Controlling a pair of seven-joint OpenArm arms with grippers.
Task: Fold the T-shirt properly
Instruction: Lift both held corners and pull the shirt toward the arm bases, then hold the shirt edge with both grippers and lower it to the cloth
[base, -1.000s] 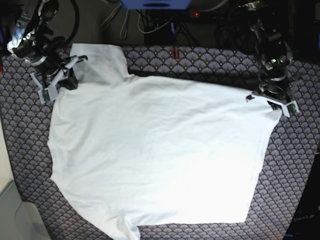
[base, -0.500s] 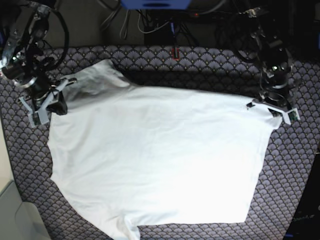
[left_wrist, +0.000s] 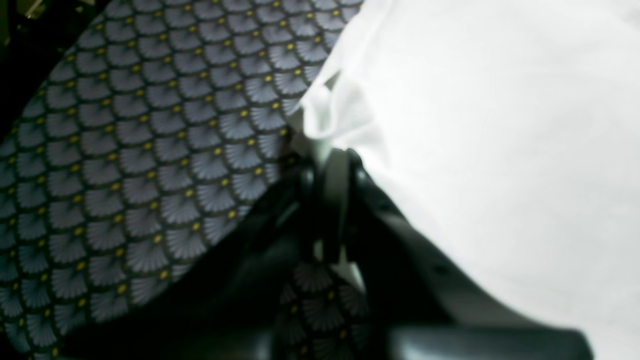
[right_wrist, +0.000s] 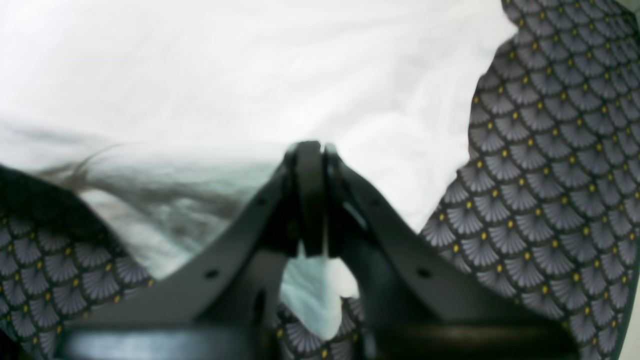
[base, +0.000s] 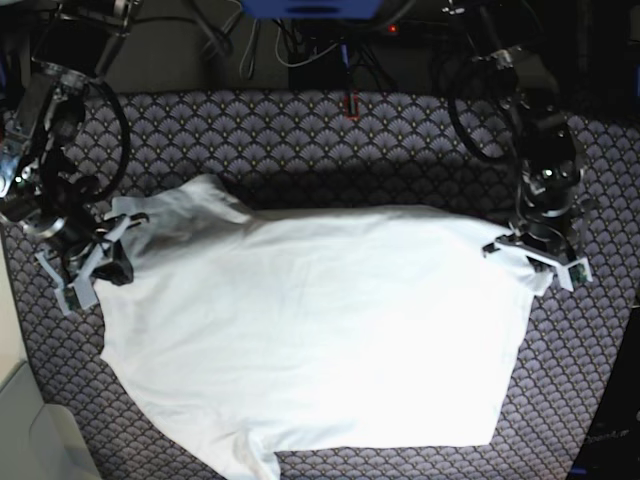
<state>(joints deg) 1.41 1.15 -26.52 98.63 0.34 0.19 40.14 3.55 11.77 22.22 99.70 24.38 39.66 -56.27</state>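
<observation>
Next, my left gripper releases the lifted corner on the white T-shirt's flat body (base: 508, 345), by the side edge of the T-shirt nearest to it.
The white T-shirt (base: 310, 330) lies spread over the patterned cloth, its far edge lifted at both ends. My left gripper (base: 538, 260) is at the base view's right, shut on the T-shirt's far right corner; the left wrist view shows white fabric (left_wrist: 330, 112) bunched at the tips of that left gripper (left_wrist: 330, 160). My right gripper (base: 95, 265) is at the base view's left, shut on the T-shirt's far left edge near the sleeve (base: 200, 200). In the right wrist view the right gripper (right_wrist: 310, 155) pinches the T-shirt (right_wrist: 250, 75), with cloth hanging below the jaws.
A dark tablecloth with a grey fan pattern (base: 380, 130) covers the table. Cables and a blue box (base: 310, 8) sit past the far edge. A pale surface (base: 15, 420) borders the near left corner.
Both grippers have pulled the T-shirt's far edge toward the near side. The right arm moved toward the near side and a little left, the left arm moved toward the near side. More patterned cloth shows beyond the T-shirt.
</observation>
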